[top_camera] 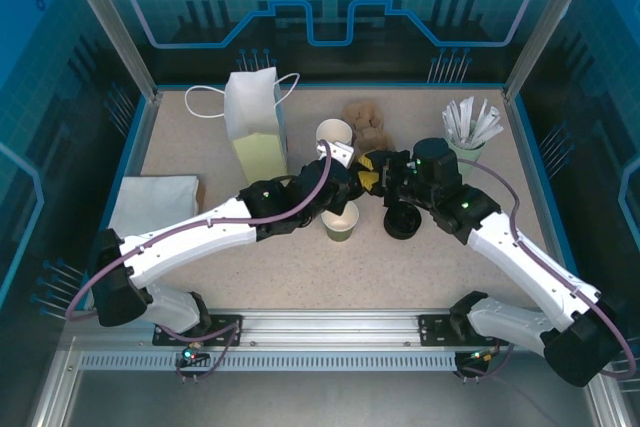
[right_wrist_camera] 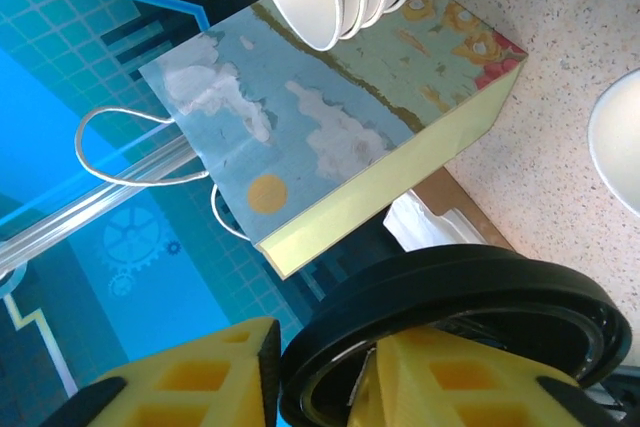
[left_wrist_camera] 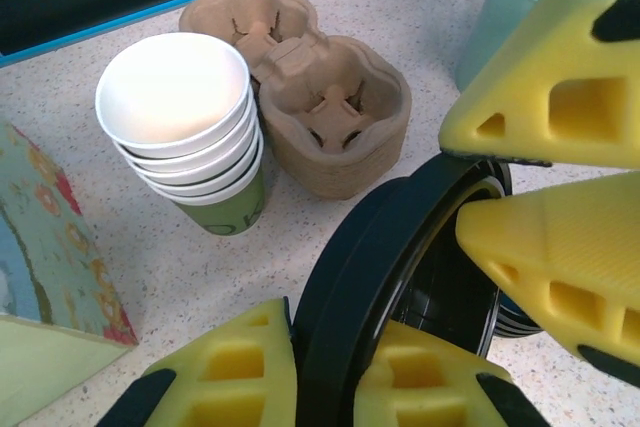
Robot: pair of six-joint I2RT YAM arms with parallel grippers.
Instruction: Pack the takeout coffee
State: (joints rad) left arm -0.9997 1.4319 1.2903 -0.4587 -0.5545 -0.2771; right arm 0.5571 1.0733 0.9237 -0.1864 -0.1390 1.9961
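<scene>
A finger of my left gripper is inside the black lid, where the coffee cup must fit, so it should take hold again of the lid's outer sides [left_wrist_camera: 342, 249] while my right gripper holds it.
The takeout coffee [top_camera: 341, 220], a small green paper cup with a white open rim, stands on the table just below the two grippers. A round black lid [left_wrist_camera: 400, 247] hangs on edge between them, above the table. My left gripper [left_wrist_camera: 330, 347] is shut on its lower rim, one finger outside and one inside. My right gripper [right_wrist_camera: 320, 367] pinches the same lid [right_wrist_camera: 450, 287] across its rim from the other side. From above, the left gripper [top_camera: 352, 169] and right gripper [top_camera: 385, 172] meet tip to tip at mid-table.
A stack of nested cups [left_wrist_camera: 185, 122] and brown pulp carriers [left_wrist_camera: 330, 112] stand behind. A paper bag [top_camera: 255, 122] stands at back left, with white napkins [top_camera: 155, 197] at the left. A cup of white packets [top_camera: 470, 127] is at back right. A stack of black lids [top_camera: 402, 222] sits right of the cup.
</scene>
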